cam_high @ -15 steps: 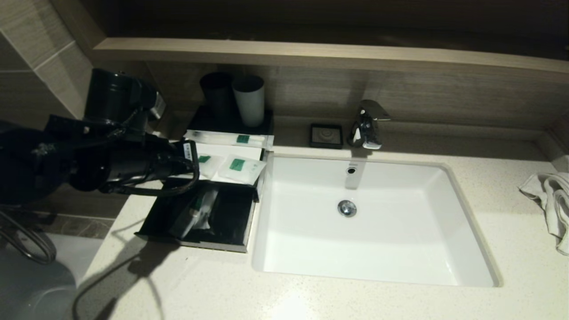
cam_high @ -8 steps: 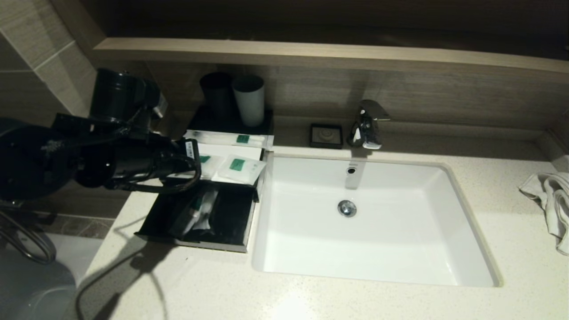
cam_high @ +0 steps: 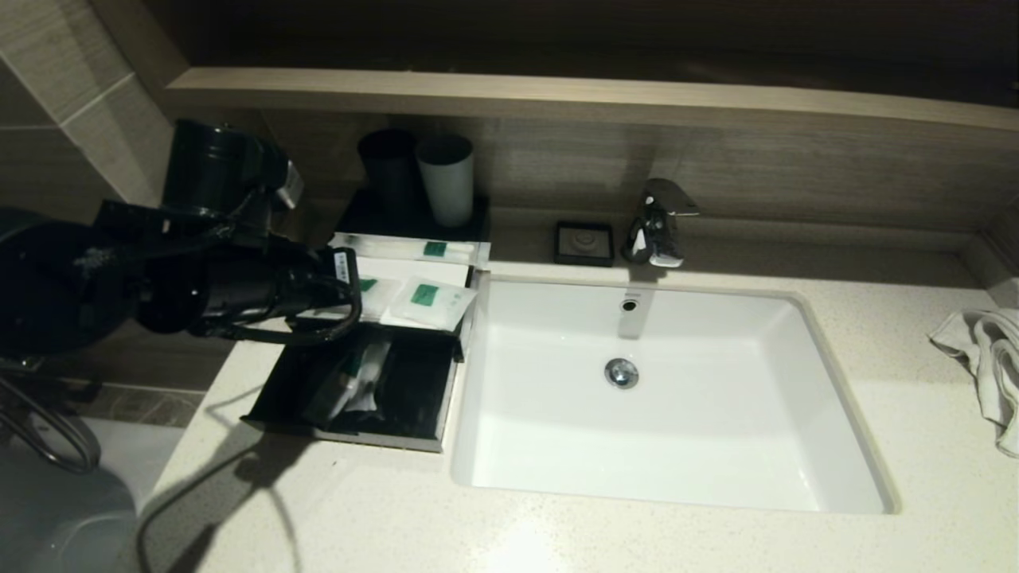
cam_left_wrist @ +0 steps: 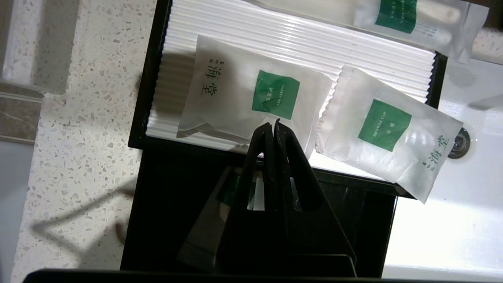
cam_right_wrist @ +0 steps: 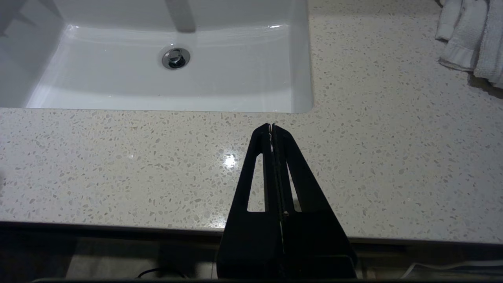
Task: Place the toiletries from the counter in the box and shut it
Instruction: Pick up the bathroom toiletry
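Note:
My left gripper is closed and empty above the near edge of the vanity kit pouch, so next I open it wide and pinch the pouch by its green label [cam_left_wrist: 276, 94].
The box [cam_high: 380, 438] stands left of the sink, its front drawer pulled out with a long toiletry packet [cam_high: 358, 380] lying in it. Two small pouches [cam_high: 430, 301] [cam_high: 371, 288] rest on its white ribbed top, and another long packet [cam_high: 414, 249] lies along the top's back edge. My left arm [cam_high: 239, 286] reaches over the box. The left gripper [cam_left_wrist: 274, 127] is shut and empty, its tips over the near edge of the left pouch [cam_left_wrist: 235, 94], beside the right pouch [cam_left_wrist: 385, 133]. I cannot tell if it touches. My right gripper [cam_right_wrist: 271, 127] hangs shut over the counter [cam_right_wrist: 118, 165].
A black tumbler [cam_high: 390, 171] and a grey tumbler [cam_high: 446, 181] stand on the black back part of the box. A small black dish [cam_high: 584, 243] and the faucet [cam_high: 657, 223] sit behind the sink [cam_high: 716, 446]. A white towel [cam_high: 987, 366] lies far right. The wood ledge [cam_high: 557, 95] runs along the back.
The left arm has shifted a little towards the back of the box and slightly right. Its gripper stays shut, and the packets have not moved.

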You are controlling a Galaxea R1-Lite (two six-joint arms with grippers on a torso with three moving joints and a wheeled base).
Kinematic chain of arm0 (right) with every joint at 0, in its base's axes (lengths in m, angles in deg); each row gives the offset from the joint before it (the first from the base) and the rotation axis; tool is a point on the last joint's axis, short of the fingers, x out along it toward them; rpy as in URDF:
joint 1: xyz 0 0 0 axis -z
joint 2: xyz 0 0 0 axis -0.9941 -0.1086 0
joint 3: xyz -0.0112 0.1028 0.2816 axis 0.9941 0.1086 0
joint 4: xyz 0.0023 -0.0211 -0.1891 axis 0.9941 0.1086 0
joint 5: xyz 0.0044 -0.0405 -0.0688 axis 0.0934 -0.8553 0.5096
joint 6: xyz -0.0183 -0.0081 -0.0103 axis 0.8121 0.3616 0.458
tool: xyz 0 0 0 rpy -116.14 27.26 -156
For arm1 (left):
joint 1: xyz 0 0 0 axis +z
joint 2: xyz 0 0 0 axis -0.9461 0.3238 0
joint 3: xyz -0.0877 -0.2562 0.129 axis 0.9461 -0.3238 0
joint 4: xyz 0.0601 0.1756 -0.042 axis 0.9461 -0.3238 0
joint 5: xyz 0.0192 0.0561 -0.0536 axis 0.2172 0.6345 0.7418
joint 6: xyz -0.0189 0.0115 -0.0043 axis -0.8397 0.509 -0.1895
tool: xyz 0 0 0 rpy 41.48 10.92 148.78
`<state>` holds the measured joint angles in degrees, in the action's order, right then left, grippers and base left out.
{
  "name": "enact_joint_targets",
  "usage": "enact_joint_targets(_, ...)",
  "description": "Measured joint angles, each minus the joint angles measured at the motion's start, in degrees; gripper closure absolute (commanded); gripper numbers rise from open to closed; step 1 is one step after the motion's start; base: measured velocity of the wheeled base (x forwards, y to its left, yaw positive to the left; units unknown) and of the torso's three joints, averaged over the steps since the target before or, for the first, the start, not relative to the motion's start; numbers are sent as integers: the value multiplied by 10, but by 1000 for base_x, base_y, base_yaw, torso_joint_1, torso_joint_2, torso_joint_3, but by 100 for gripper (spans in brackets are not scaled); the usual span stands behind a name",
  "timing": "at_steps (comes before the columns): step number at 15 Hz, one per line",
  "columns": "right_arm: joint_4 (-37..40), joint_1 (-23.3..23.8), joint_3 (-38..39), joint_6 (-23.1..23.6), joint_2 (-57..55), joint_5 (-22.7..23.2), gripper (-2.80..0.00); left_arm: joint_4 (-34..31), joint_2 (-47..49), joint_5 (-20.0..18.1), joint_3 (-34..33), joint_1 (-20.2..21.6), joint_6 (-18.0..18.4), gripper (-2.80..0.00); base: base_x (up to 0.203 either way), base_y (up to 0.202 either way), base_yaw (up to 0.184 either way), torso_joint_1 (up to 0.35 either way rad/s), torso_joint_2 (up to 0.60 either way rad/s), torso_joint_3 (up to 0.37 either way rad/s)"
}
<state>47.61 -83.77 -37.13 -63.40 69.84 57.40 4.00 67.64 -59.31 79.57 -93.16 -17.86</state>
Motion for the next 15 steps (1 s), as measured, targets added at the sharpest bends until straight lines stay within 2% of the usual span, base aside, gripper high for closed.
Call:
enact_joint_targets(9,0,0,0,0,0,0,0,1,6,-1,3,-15,3,0,0,0,0,0,0,0)
enact_joint_targets(10,0,0,0,0,0,0,0,1,6,0,3,-15,5,-212,0,0,0,0,0,0)
enact_joint_targets(11,0,0,0,0,0,0,0,1,6,1,3,-15,7,-280,0,0,0,0,0,0)
enact_joint_targets(15,0,0,0,0,0,0,0,1,6,15,5,-14,9,-280,0,0,0,0,0,0)
